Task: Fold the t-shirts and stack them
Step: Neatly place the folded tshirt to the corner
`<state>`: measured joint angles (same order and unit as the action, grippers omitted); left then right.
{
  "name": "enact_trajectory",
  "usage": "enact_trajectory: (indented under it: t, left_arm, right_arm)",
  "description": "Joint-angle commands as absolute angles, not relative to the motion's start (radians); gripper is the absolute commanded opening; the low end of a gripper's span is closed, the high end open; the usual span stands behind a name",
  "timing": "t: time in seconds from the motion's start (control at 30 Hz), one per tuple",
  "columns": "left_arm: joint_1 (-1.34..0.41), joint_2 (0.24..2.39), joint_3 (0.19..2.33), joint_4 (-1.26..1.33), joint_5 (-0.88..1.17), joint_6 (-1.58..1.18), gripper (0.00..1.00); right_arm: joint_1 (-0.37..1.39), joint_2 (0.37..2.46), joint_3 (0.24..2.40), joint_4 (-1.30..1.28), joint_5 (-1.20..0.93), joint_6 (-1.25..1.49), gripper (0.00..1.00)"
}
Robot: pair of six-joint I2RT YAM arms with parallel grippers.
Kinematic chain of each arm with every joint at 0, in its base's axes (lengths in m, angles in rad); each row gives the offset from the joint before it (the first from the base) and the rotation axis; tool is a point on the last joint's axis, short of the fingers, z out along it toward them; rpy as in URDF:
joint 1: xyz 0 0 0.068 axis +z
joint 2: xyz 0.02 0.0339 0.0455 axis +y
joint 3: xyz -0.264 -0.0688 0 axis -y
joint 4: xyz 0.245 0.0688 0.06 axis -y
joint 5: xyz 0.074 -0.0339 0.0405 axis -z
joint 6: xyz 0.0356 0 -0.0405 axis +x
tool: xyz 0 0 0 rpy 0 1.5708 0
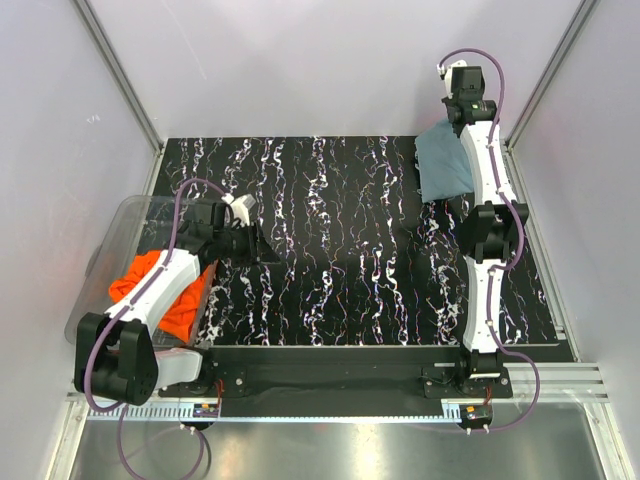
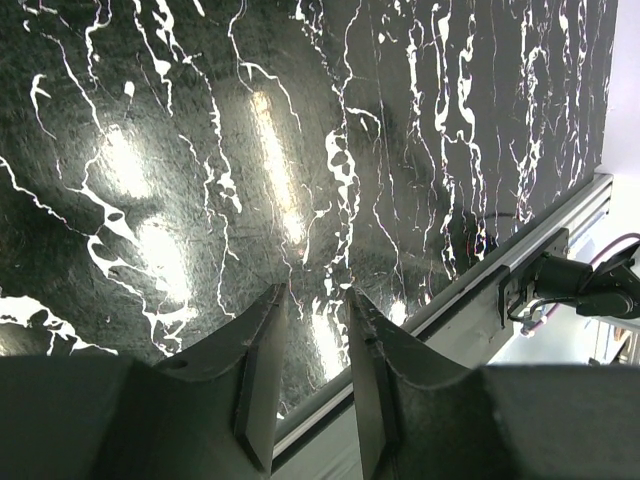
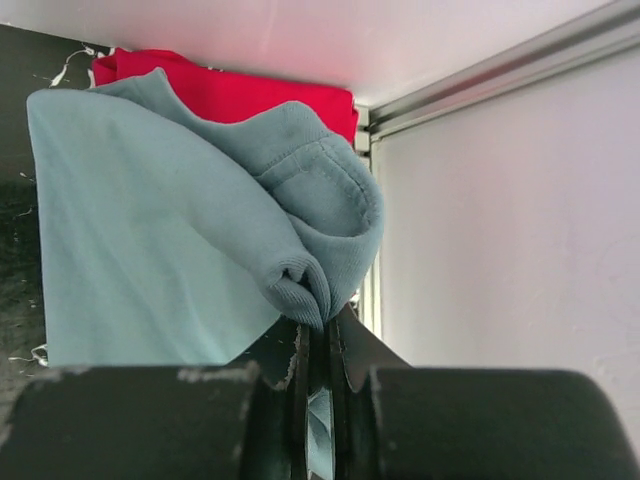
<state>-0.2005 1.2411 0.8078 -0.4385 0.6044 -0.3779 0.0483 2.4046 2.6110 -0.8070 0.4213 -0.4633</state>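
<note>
Next, my right gripper releases the grey-blue t-shirt on top of the red t-shirt (image 1: 481, 160) against the back wall.
The grey-blue t-shirt (image 1: 445, 165) hangs above the table's back right corner. My right gripper (image 3: 322, 318) is shut on a fold of its ribbed edge (image 3: 300, 285), and in the top view it (image 1: 456, 125) sits at the shirt's far end. The red t-shirt (image 3: 230, 90) shows behind the grey-blue one against the back wall; I cannot make it out in the top view. The orange t-shirt (image 1: 150, 282) lies crumpled in the clear bin under my left arm. My left gripper (image 2: 318, 292) is open and empty above bare table, just right of the bin (image 1: 258, 245).
The clear plastic bin (image 1: 120, 228) stands at the table's left edge. The black marbled table (image 1: 340, 250) has a metal rail (image 2: 520, 250) along its front edge. White walls and frame posts (image 3: 470, 90) close in the back right corner.
</note>
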Motion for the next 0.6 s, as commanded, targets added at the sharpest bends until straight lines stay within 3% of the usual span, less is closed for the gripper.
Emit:
enact_trajectory:
  t: [0.0, 0.57]
  left_arm:
    - [-0.195, 1.239, 0.802, -0.405, 0.647, -0.376, 0.34]
    - [-0.195, 1.235, 0.767, -0.408, 0.664, -0.396, 0.34]
  right_arm:
    - [0.049, 2.370, 2.671, -0.710, 0.411, -0.572, 0.00]
    - [0.029, 2.313, 2.651, -0.706, 0.341, -0.735, 0.00]
